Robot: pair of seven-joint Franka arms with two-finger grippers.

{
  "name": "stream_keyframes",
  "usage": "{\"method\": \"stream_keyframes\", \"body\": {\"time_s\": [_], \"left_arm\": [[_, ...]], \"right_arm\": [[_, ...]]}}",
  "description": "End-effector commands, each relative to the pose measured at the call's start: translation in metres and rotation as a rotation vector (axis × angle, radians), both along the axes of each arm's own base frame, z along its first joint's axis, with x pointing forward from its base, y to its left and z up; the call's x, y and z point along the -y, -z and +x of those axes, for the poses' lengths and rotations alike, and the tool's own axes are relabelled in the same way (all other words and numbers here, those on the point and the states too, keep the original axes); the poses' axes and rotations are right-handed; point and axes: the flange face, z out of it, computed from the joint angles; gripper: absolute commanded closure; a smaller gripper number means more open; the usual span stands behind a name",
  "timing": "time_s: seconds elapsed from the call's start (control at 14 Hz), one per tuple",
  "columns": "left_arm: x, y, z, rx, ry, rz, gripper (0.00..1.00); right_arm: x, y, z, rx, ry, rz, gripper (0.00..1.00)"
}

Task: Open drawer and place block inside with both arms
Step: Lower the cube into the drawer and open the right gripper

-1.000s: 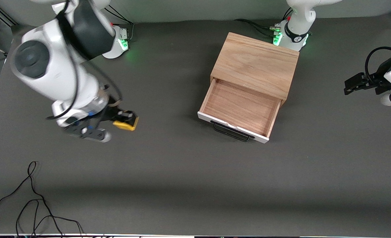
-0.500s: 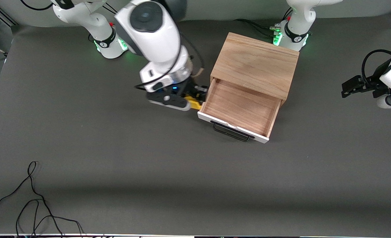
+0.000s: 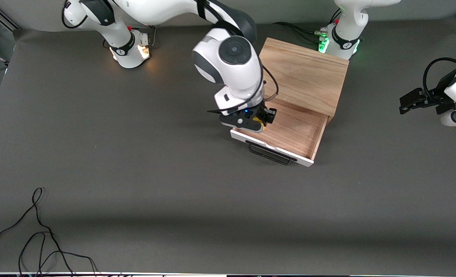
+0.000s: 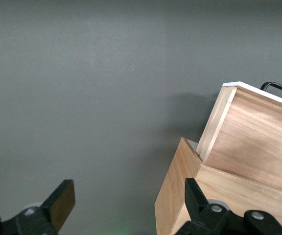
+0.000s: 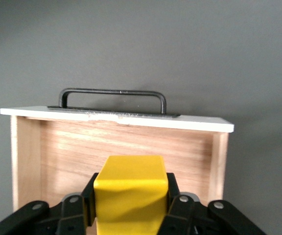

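The robot's right gripper should release the yellow block on the drawer's wooden bottom, behind the black bar handle point(image 3: 268, 124) point(image 5: 138, 178).
The drawer point(image 3: 289, 130) stands pulled out of the light-wood cabinet point(image 3: 305, 73), its white front panel and black bar handle point(image 3: 269, 152) toward the front camera. My right gripper point(image 3: 262, 120) is shut on the yellow block point(image 3: 258, 122) and holds it over the open drawer, at the corner toward the right arm's end. In the right wrist view the block point(image 5: 130, 193) sits between the fingers above the drawer's wooden floor point(image 5: 72, 156). My left gripper point(image 3: 409, 100) is open and empty, waiting over the table at the left arm's end. It also shows in the left wrist view point(image 4: 126, 203).
A loose black cable point(image 3: 39, 238) lies on the grey mat near the front camera at the right arm's end. The two arm bases point(image 3: 129, 48) stand along the table's back edge. The cabinet's side point(image 4: 180, 196) shows in the left wrist view.
My right arm has carried the yellow block from the mat at the right arm's end across to over the open drawer. The left arm has barely moved.
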Motion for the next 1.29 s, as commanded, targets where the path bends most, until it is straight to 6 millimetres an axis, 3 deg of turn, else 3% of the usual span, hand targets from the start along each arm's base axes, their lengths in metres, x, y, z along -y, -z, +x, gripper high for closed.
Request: {"method": "stream_keyframes", "body": {"time_s": [0.0,0.29,0.93,1.21], "left_arm": [[-0.003,-0.007,-0.003,0.012,0.045,0.006,0.00],[-0.003,-0.009,-0.004,0.011,0.053,0.005,0.00],[-0.002,-0.007,-0.005,0.001,0.076,-0.004,0.00],[-0.002,-0.005,-0.004,-0.003,0.076,-0.004,0.00]], "right_arm": [[-0.021,0.015,-0.012,0.012,0.044,-0.015,0.78],[-0.035,0.062,-0.021,-0.002,0.084,-0.056,0.73],[-0.047,0.104,-0.037,-0.010,0.116,-0.080,0.56],[-0.047,0.106,-0.038,-0.012,0.116,-0.082,0.48]]}}
